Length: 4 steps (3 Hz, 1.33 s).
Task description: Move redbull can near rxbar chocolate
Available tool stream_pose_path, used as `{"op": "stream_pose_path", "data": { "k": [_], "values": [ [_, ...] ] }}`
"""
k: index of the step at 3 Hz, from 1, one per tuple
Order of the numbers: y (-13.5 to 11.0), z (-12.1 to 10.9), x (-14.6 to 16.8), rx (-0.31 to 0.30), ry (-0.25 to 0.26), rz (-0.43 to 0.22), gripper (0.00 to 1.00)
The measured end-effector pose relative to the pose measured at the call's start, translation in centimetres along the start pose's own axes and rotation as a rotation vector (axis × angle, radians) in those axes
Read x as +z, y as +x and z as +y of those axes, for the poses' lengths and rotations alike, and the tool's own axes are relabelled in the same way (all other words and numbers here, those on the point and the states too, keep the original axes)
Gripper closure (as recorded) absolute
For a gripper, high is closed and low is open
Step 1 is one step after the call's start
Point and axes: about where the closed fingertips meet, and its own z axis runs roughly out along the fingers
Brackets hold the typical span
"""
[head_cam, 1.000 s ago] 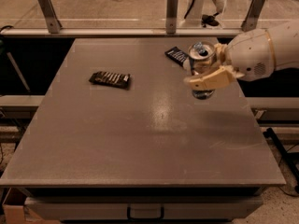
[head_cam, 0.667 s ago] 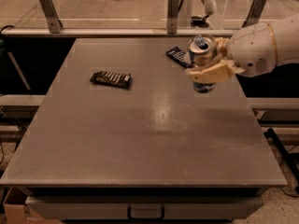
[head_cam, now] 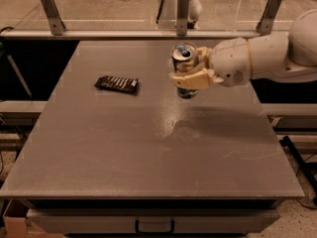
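Observation:
Next, I release the redbull can from my gripper on the table [head_cam: 145, 92] against the end of the rxbar chocolate that is nearest the arm. The can now hangs above the table's middle, towards the back.
The redbull can [head_cam: 184, 58], slim and silver-blue with a silver top, is held upright above the table in my gripper [head_cam: 190, 74]. The gripper comes in from the right on a white arm, and its tan fingers [head_cam: 194, 79] are closed around the can's middle. The can hangs above the table's middle, towards the back. The rxbar chocolate [head_cam: 117, 84], a flat dark brown wrapper with pale stripes, lies on the table to the left of the can, roughly a can's height and a half away.
The grey table [head_cam: 124, 152] has a front edge near the bottom and a railing with metal posts [head_cam: 182, 6] along the back. The can's shadow [head_cam: 183, 130] falls on the tabletop below it. The dark blue-black bar is not in view.
My gripper has carried the can to the left, from over the right back part of the table towards its middle. The dark blue-black bar seen behind the can earlier no longer shows.

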Motion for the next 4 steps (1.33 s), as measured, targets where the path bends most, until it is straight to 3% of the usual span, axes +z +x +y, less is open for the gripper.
{"op": "stream_pose_path", "data": {
  "k": [2,3,4],
  "values": [
    [-0.2,-4.5,8.4,-0.031,-0.054,-0.12,1.0],
    [0.3,-5.4,11.1,-0.013,-0.071,-0.14,1.0],
    [1.3,-5.5,12.8,0.021,-0.077,-0.121,0.82]
  ]
}}
